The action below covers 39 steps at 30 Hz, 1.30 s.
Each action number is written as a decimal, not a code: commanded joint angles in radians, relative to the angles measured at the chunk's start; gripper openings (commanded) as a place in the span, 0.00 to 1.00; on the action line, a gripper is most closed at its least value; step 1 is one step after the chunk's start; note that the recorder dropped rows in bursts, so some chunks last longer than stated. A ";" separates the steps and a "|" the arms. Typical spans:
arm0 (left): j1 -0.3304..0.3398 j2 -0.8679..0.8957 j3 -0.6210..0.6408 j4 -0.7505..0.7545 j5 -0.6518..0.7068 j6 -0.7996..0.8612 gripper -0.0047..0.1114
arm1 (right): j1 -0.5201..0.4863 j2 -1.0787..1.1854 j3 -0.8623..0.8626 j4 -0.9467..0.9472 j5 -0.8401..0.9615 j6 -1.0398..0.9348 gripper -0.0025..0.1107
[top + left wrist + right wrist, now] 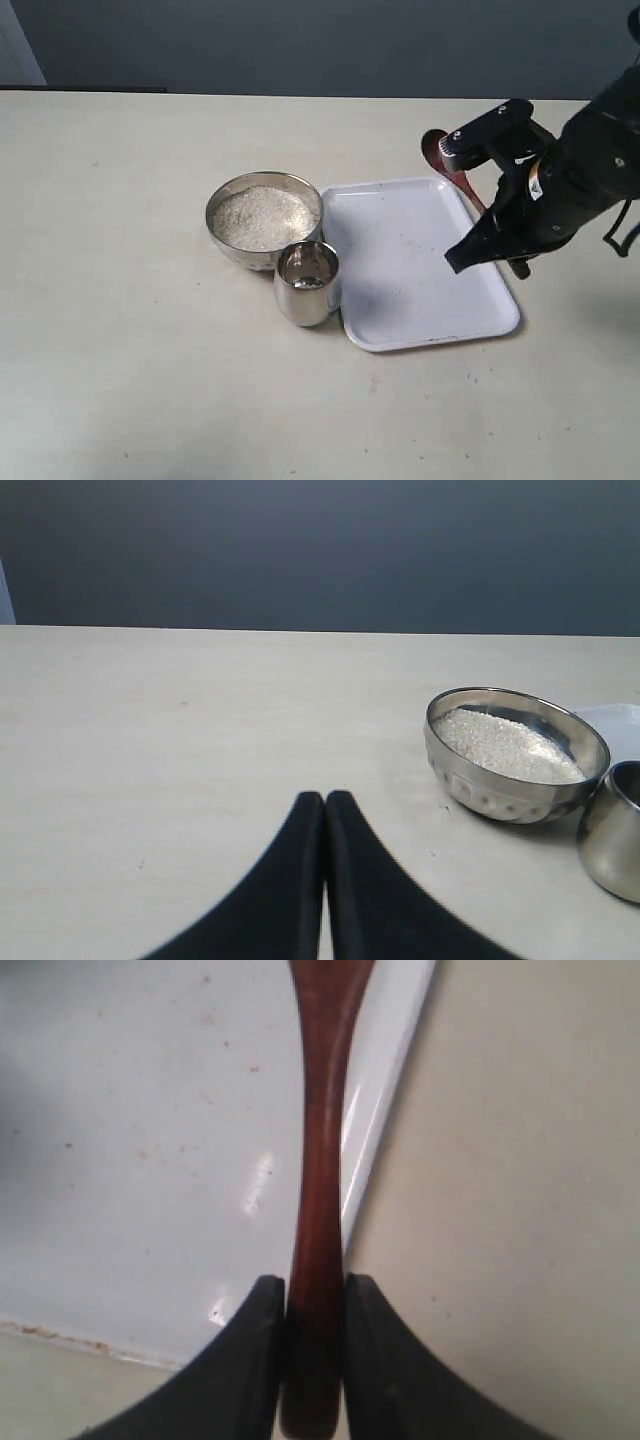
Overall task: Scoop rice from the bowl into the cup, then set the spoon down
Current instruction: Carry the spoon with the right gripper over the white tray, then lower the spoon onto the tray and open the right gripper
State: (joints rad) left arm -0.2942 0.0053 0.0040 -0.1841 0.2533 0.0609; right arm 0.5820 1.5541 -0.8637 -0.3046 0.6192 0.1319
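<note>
I will use my right gripper to put the wooden spoon down on the middle of the white tray (427,260).
The steel bowl (263,219) holds white rice (264,217) at the table's middle. The small steel cup (307,282) stands touching its near side. My right gripper (493,252) is shut on the handle of the reddish-brown wooden spoon (452,172), over the right edge of the white tray (420,300). The spoon's head (433,148) points toward the table's far side. The right wrist view shows the handle (322,1190) squeezed between both black fingers (250,1355). My left gripper (325,802) is shut on nothing, hovering over bare table left of the bowl (515,752) and cup (615,830).
The white rectangular tray lies right of the bowl and cup, with a few specks on it. A dark wall runs behind the table's far edge.
</note>
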 commanded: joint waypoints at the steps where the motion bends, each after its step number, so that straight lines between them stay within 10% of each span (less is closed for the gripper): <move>1: -0.007 -0.005 -0.004 0.002 -0.013 -0.007 0.04 | -0.074 0.088 -0.085 0.244 0.054 -0.243 0.01; 13: -0.007 -0.005 -0.004 0.002 -0.013 -0.007 0.04 | -0.074 0.343 -0.346 0.320 0.345 -0.313 0.01; 39: -0.007 -0.005 -0.004 0.002 -0.013 -0.007 0.04 | -0.072 0.435 -0.351 0.363 0.213 -0.314 0.01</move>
State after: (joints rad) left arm -0.2942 0.0053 0.0040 -0.1841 0.2533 0.0609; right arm 0.5140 1.9895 -1.2095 0.0612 0.8392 -0.1750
